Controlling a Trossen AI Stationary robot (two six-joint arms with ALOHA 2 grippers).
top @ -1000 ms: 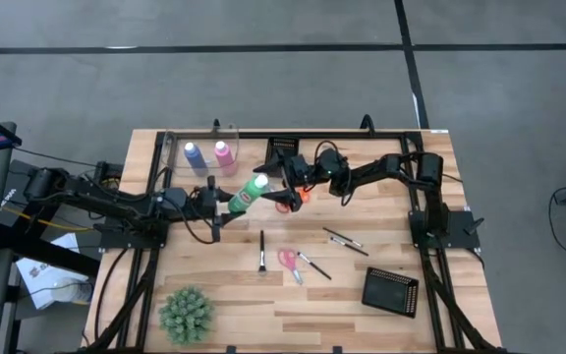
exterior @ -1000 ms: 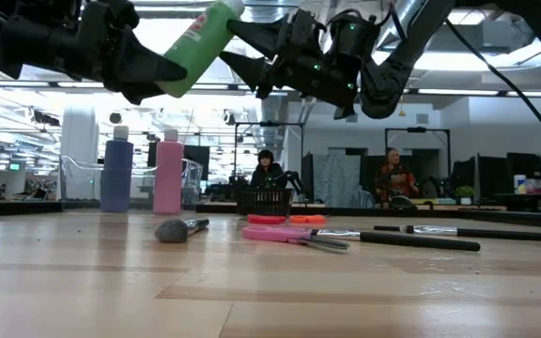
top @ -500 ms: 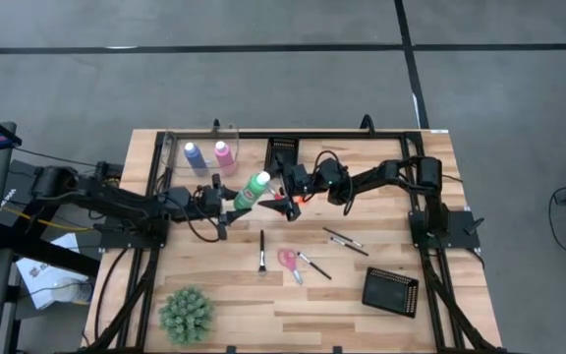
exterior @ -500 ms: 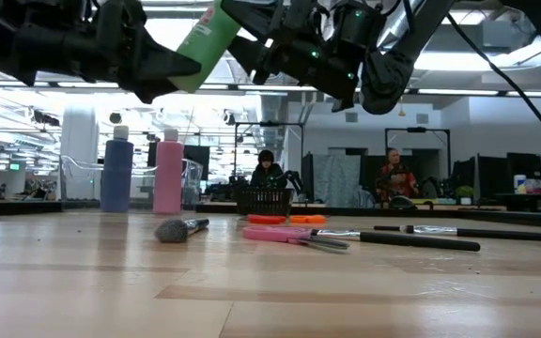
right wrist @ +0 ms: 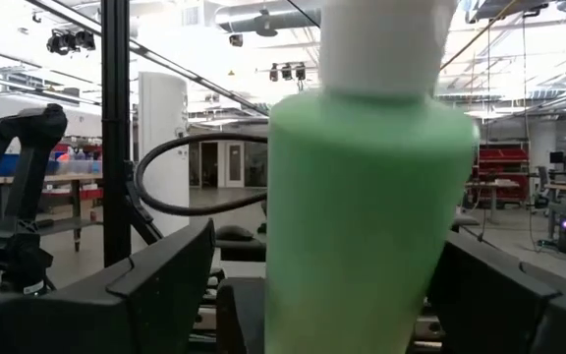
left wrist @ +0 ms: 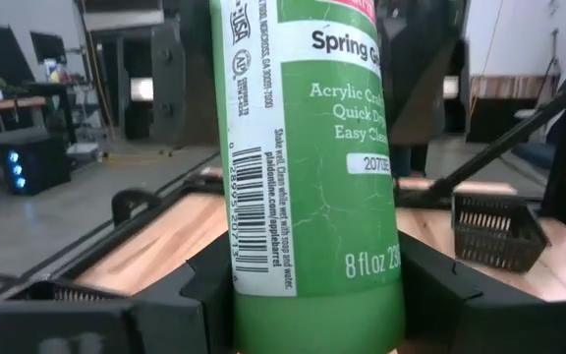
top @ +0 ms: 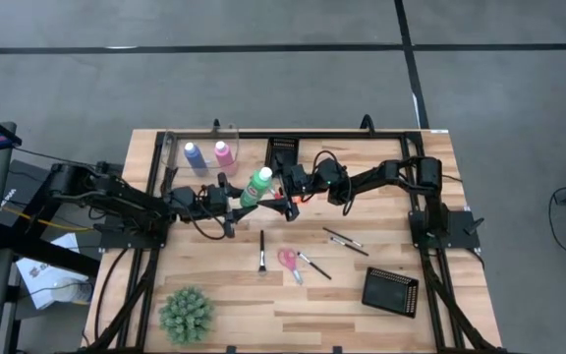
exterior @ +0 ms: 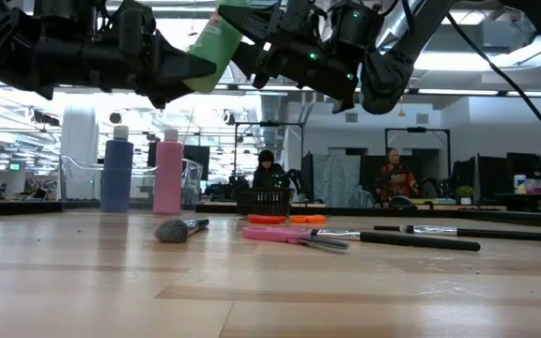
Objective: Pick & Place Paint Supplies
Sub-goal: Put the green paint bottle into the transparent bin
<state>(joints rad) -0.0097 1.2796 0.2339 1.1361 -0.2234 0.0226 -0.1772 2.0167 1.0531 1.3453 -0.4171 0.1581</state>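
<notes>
My left gripper is holding the green bottle near its base, so my right gripper needs to hold the bottle while my left gripper takes the bottle's white cap [top: 265, 174] from above.
A green bottle [top: 256, 187] with a white cap hangs tilted above the table's middle, cap toward the far right. My left gripper [top: 234, 199] is shut on it. My right gripper [top: 281, 190] is open, and its fingers stand on either side of the bottle's cap end [right wrist: 362, 197]. The blue bottle [top: 193, 154] and the pink bottle [top: 223, 152] stand upright in a clear bin at the far left. A brush [top: 261, 252], pink scissors [top: 289, 261] and thin brushes [top: 345, 241] lie flat on the wood. My left gripper pinches the green bottle's lower body [left wrist: 312, 295] near its base, between its two fingers, one on each side. The fingers come in level from the table's left. The bottle is lifted clear, tilted with its cap up. Whether my right gripper touches the bottle's shoulder [right wrist: 440, 265], I cannot tell.
A spiky green plant [top: 186, 315] stands at the near left. One black mesh tray [top: 391, 291] lies at the near right, another [top: 283, 147] at the far middle. Orange scissors [exterior: 285, 219] lie under the grippers. People sit in the room beyond the table.
My left gripper has carried the green bottle toward the table's right and tipped it more upright. My right gripper came a little toward the left, and the bottle's cap end now lies between its fingers.
</notes>
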